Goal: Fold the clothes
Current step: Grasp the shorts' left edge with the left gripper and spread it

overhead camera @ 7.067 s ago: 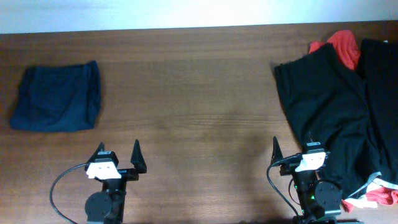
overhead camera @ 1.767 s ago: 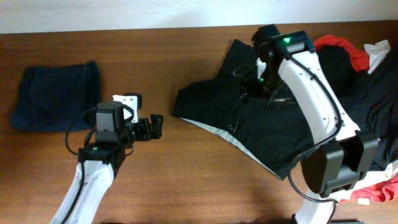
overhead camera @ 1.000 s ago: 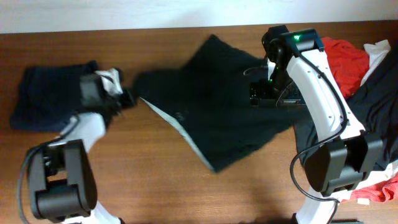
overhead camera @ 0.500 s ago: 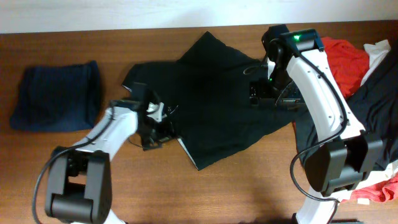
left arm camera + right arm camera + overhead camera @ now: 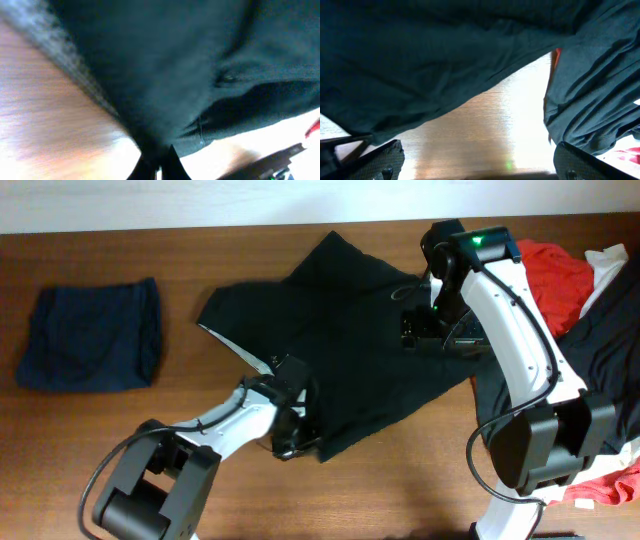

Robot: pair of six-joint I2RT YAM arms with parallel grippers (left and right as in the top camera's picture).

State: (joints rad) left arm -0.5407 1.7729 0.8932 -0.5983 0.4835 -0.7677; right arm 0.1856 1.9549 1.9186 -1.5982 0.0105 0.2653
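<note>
My left gripper is going to release the checkered inner waistband on the front wood, diagonally off the folded navy garment's near corner (image 5: 203, 463).
A black garment (image 5: 350, 350) lies spread across the middle of the table, with a pale inner hem showing along its left edge. My left gripper (image 5: 298, 440) is at its lower front edge. In the left wrist view the left gripper (image 5: 159, 169) is shut, with dark cloth (image 5: 165, 75) running down between the fingers. My right gripper (image 5: 425, 330) hovers over the garment's right part. In the right wrist view it (image 5: 480, 165) stands wide open over bare wood, with nothing between its fingers (image 5: 380, 160).
A folded navy garment (image 5: 90, 335) lies at the far left. A pile of black, red (image 5: 555, 265) and white clothes fills the right edge of the table. The right arm's base stands at the front right.
My left gripper has moved right and down, from above bare table at the front left to the garment's lower edge, and shut. The garment's left corner now lies spread out. The right arm has moved back over the garment.
</note>
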